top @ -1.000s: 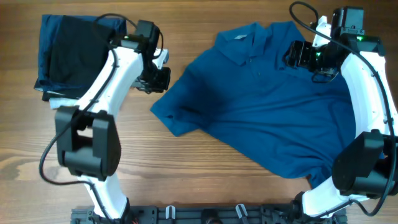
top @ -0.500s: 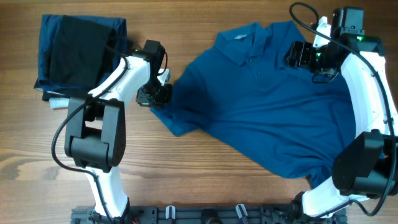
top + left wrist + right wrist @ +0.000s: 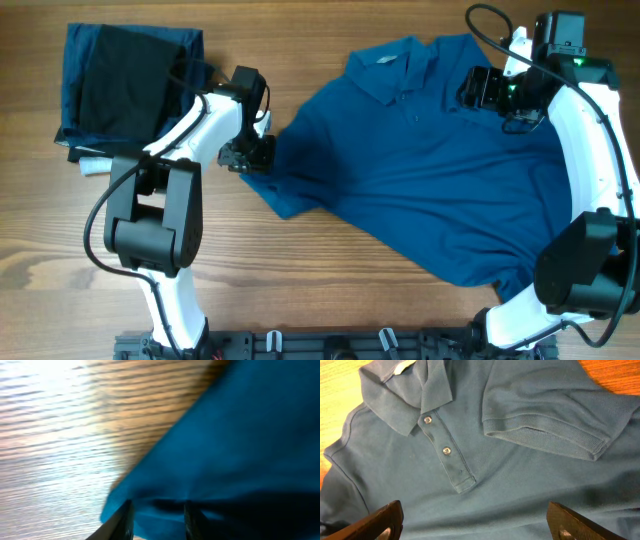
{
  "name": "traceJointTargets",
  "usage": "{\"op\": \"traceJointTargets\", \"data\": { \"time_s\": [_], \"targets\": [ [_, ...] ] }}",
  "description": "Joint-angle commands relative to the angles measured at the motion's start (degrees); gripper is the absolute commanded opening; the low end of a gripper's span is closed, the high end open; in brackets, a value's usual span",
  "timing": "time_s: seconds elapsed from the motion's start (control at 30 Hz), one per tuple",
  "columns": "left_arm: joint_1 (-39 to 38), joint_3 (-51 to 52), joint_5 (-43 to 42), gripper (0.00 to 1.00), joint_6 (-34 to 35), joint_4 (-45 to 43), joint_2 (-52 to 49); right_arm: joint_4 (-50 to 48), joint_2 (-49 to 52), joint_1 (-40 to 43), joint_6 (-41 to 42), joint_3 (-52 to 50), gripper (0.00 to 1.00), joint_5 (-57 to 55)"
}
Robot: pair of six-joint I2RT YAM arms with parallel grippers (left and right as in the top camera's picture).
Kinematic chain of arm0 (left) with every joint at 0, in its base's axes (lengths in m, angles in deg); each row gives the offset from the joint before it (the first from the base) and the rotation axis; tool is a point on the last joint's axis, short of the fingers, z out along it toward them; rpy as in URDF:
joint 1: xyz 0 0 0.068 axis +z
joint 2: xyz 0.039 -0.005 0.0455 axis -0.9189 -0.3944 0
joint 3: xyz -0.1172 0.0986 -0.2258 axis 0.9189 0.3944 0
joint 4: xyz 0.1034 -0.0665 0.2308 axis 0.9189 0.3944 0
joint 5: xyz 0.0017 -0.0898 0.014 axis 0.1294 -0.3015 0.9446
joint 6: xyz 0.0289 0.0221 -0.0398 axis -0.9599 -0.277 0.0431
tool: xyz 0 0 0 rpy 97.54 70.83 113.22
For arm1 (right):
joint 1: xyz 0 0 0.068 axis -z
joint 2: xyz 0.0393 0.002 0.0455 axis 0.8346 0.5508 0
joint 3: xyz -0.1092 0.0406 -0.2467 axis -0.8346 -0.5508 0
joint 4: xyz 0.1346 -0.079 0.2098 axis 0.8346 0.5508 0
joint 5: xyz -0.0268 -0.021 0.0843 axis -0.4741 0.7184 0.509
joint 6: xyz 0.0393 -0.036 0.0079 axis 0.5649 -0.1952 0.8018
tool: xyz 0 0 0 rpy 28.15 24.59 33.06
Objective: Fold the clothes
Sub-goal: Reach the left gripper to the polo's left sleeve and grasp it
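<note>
I can see my left gripper's fingers straddle a fold inside the sleeve's corner, so next I take the sleeve's corner itself (image 3: pixel 108 511) with that gripper and pull the sleeve out straight.
The clothes, a mid-blue polo shirt (image 3: pixel 430 170), lie spread front up on the right half of the table, collar (image 3: pixel 385 62) at the far side. My left gripper (image 3: pixel 262 155) sits at the shirt's left sleeve edge. In the left wrist view its gripper (image 3: pixel 156 521) has its jaws parted, with a fold of blue sleeve fabric (image 3: pixel 235 445) lying between them. My right gripper (image 3: pixel 472 88) hovers above the shirt's chest near the other sleeve. In the right wrist view that gripper (image 3: pixel 475 522) is wide open over the buttoned placket (image 3: pixel 445 450), holding nothing.
Folded dark navy and black garments (image 3: pixel 125 85) with a white edge (image 3: pixel 93 166) lie at the far left. Bare wooden table (image 3: pixel 330 280) lies in front of the shirt. The right arm (image 3: pixel 600 170) curves over the shirt's right side.
The left arm lowered to the sleeve edge, then stayed there. Its jaws have closed a little. The right arm has not moved.
</note>
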Motion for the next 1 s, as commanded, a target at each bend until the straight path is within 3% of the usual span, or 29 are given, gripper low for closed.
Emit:
{"op": "traceJointTargets", "data": {
  "time_s": [0.0, 0.1, 0.17, 0.33, 0.4, 0.5, 0.57, 0.6, 0.67, 0.77, 0.83, 0.87, 0.93, 0.97],
  "targets": [
    [-0.2, 0.3, 3.8, 0.34, -0.1, 0.0, -0.6, 0.0, -0.3, 0.1, -0.4, 0.3, 0.92, -1.0],
    [-0.2, 0.3, 5.4, 0.36, -0.1, -0.1, -0.6, 0.0, -0.3, 0.1, -0.4, 0.3, 0.92, -1.0],
    [-0.2, 0.3, 6.2, 0.45, -0.1, -0.3, -0.6, 0.0, -0.3, 0.1, -0.4, 0.3, 0.92, -1.0],
    [-0.2, 0.3, 6.1, 0.45, 0.0, -0.2, -0.7, 0.0, -0.3, 0.1, -0.5, 0.3, 0.92, -1.0],
    [-0.2, 0.3, 6.1, 0.39, 0.0, -0.2, -0.7, 0.1, -0.3, 0.1, -0.4, 0.3, 0.92, -1.0],
    [-0.2, 0.4, 6.1, 0.17, 0.0, -0.2, -0.7, 0.3, -0.3, 0.1, -0.4, 0.3, 0.92, -1.0],
    [-0.2, 1.4, 6.1, 0.16, 0.0, -0.8, -0.7, 1.6, -0.3, 0.1, -0.4, 0.3, 0.93, -2.1],
    [-0.2, 2.3, 6.1, 0.18, 0.0, -1.7, -0.7, 2.3, -0.3, 0.1, -0.4, 0.3, 0.92, -3.2],
    [-0.2, 4.2, 5.6, 0.40, 0.0, -3.6, -0.7, 2.8, -0.3, 0.1, -0.3, 0.3, 0.93, -4.8],
    [-0.2, 5.6, 4.3, 0.49, 0.0, -5.1, -0.7, 2.6, -0.3, 0.1, -0.3, 0.3, 0.93, -4.9],
    [-0.2, 5.9, 4.3, 0.49, 0.0, -5.0, -0.7, 2.6, -0.3, 0.1, -0.3, 0.3, 0.93, -4.9],
    [-0.2, 6.2, 4.4, 0.42, 0.0, -4.9, -0.7, 2.6, -0.3, 0.1, -0.3, 0.3, 0.92, -4.9],
    [-0.2, 6.9, 4.4, 0.15, 0.0, -4.9, -0.7, 2.6, -0.3, 0.1, -0.2, 0.3, 0.92, -5.5],
    [-0.2, 7.4, 4.4, 0.10, 0.0, -4.9, -0.7, 2.7, -0.3, 0.2, 0.0, 0.3, 0.91, -6.4]
  ]
}}
